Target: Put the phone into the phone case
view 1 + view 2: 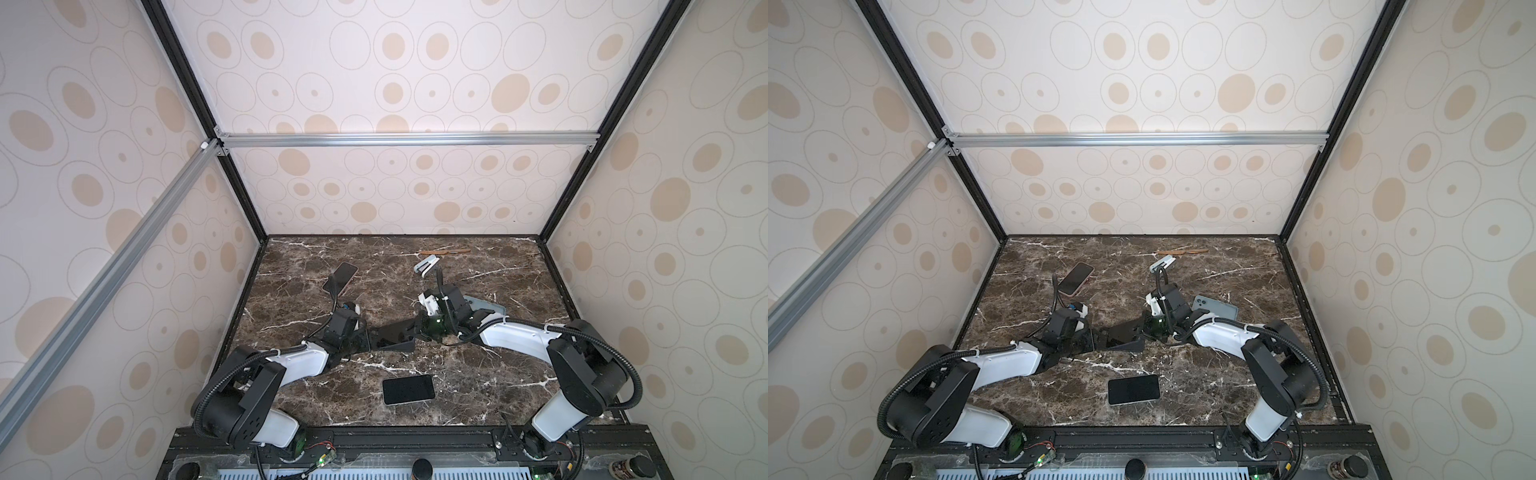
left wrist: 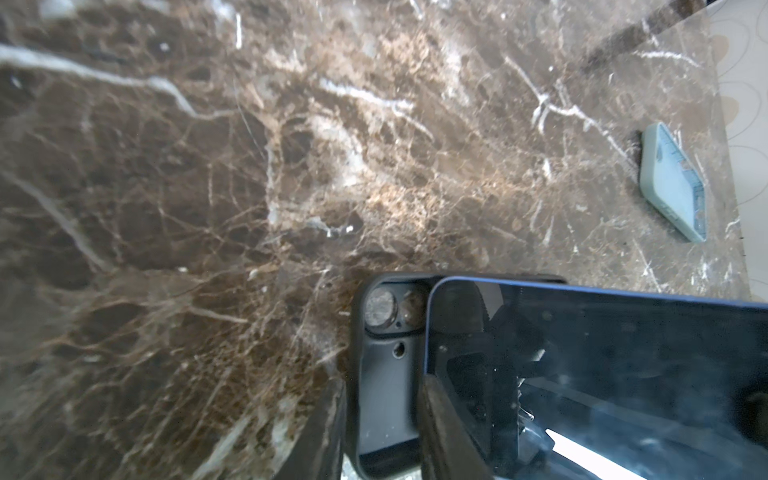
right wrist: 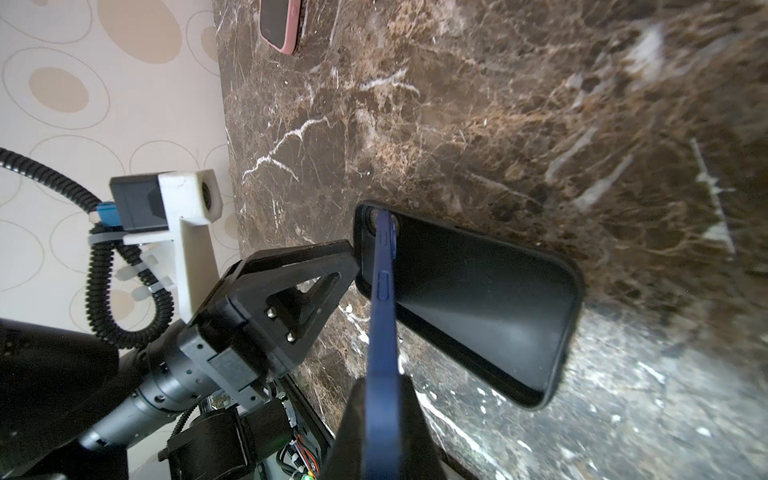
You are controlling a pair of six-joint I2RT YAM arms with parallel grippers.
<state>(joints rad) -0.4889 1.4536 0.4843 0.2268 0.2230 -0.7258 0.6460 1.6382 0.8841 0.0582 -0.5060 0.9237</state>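
Note:
My right gripper is to put the blue-edged phone down inside the black phone case (image 1: 400,340) (image 3: 473,302), with the phone's top at the camera end.
My left gripper (image 2: 386,440) is shut on the camera end of the black phone case (image 2: 382,374), one finger (image 2: 320,436) outside it and the other inside. My right gripper (image 3: 382,436) is shut on the blue-edged phone (image 3: 384,311), held edge-on. The phone's top corner sits inside the case (image 3: 478,299) by the camera cutout. The rest of the phone (image 2: 602,374) tilts away from the case. In a top view the left gripper (image 1: 370,338) and the right gripper (image 1: 415,328) meet at mid-table, with phone and case as one dark shape between them.
On the marble table (image 1: 498,374) a dark-screened phone (image 1: 408,389) lies near the front. A pink-cased phone (image 1: 340,277) lies back left. A grey-green phone (image 1: 1214,307) case lies behind the right arm. A white object (image 1: 427,265) and a wooden stick (image 1: 444,251) lie at the back.

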